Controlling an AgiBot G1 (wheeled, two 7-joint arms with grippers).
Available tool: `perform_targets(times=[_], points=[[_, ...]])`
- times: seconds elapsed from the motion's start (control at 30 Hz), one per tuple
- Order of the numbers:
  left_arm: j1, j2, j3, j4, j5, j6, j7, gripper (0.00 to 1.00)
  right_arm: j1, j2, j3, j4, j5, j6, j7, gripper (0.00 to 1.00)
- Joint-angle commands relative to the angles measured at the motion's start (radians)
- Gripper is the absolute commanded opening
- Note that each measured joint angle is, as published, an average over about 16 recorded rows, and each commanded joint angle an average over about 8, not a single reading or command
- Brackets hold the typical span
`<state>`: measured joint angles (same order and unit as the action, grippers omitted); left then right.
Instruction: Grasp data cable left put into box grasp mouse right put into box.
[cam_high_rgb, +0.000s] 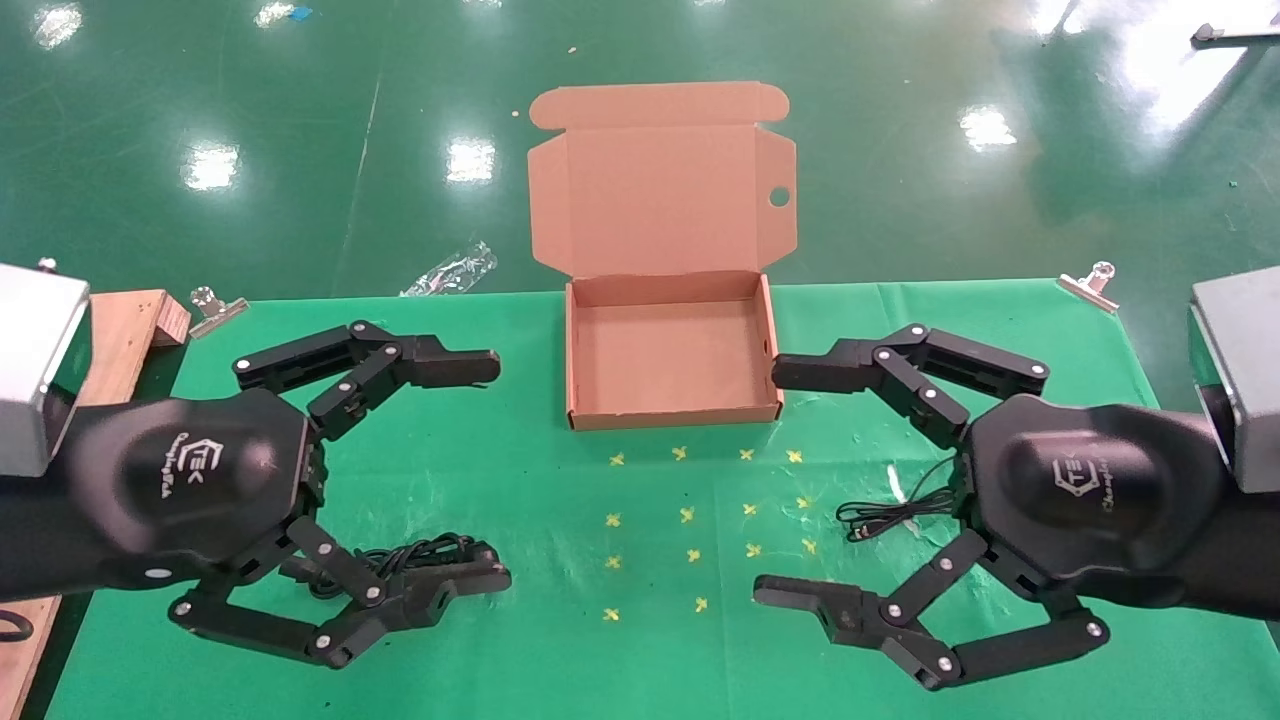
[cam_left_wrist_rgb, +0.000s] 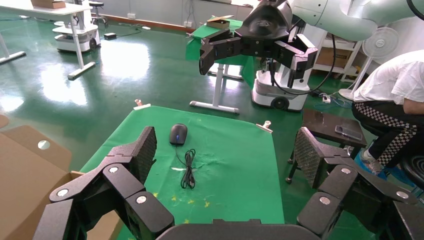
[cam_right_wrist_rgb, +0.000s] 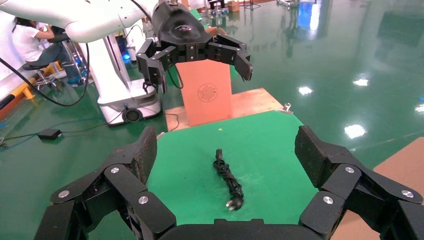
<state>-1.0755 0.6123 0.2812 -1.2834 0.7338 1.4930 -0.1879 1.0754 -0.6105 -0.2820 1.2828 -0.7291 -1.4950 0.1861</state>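
Note:
Next, my left gripper goes to the bundle's wrapped middle (cam_high_rgb: 409, 556), behind the plug of the power cable, and closes there.
The open brown box (cam_high_rgb: 572, 350) stands at the back middle of the green cloth, lid raised and inside bare; its lid also shows in the left wrist view (cam_left_wrist_rgb: 25, 165). My left gripper (cam_high_rgb: 498, 472) is open above the left side of the cloth, over the power cable (cam_high_rgb: 425, 548), which it partly hides. The right wrist view shows the whole power cable (cam_right_wrist_rgb: 227, 177) lying bundled with its plug. My right gripper (cam_high_rgb: 768, 482) is open above the right side. The mouse (cam_left_wrist_rgb: 178, 133) lies on the cloth with its thin cord (cam_high_rgb: 890, 510); the right gripper hides the mouse in the head view.
Metal clips (cam_high_rgb: 215, 308) (cam_high_rgb: 1090, 283) hold the cloth's back corners. A wooden board (cam_high_rgb: 120, 330) lies at the far left. A plastic wrapper (cam_high_rgb: 450, 270) lies on the floor behind the table. Yellow marks (cam_high_rgb: 690, 515) dot the cloth in front of the box.

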Motion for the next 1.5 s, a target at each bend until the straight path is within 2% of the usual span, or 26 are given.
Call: perform_targets(times=[0.03,0.4,0.57,0.9,1.03,1.2,1.5], points=[[0.000,0.000,0.000,0.000,0.000,0.000,0.000,1.00,0.000,0.000,0.000,0.000,0.000,0.000,0.000,1.00],[0.001,-0.003,0.003,-0.002,0.008,0.000,0.001,1.00,0.000,0.000,0.000,0.000,0.000,0.000,0.000,1.00],[-0.005,-0.013,0.039,-0.030,0.109,-0.004,0.014,1.00,-0.006,0.007,-0.007,0.001,-0.019,0.002,-0.001,1.00],[-0.111,0.014,0.184,-0.069,0.543,-0.023,0.088,1.00,-0.018,0.076,-0.077,0.057,-0.233,0.072,0.072,1.00],[-0.156,0.045,0.240,-0.069,0.706,-0.038,0.087,1.00,-0.017,0.095,-0.090,0.066,-0.283,0.088,0.091,1.00],[-0.175,0.098,0.313,-0.066,0.895,-0.070,0.032,1.00,-0.045,0.124,-0.086,0.069,-0.299,0.111,0.088,1.00],[-0.167,0.205,0.409,-0.062,1.251,-0.205,-0.114,1.00,-0.142,0.188,-0.052,0.071,-0.263,0.155,0.049,1.00]])
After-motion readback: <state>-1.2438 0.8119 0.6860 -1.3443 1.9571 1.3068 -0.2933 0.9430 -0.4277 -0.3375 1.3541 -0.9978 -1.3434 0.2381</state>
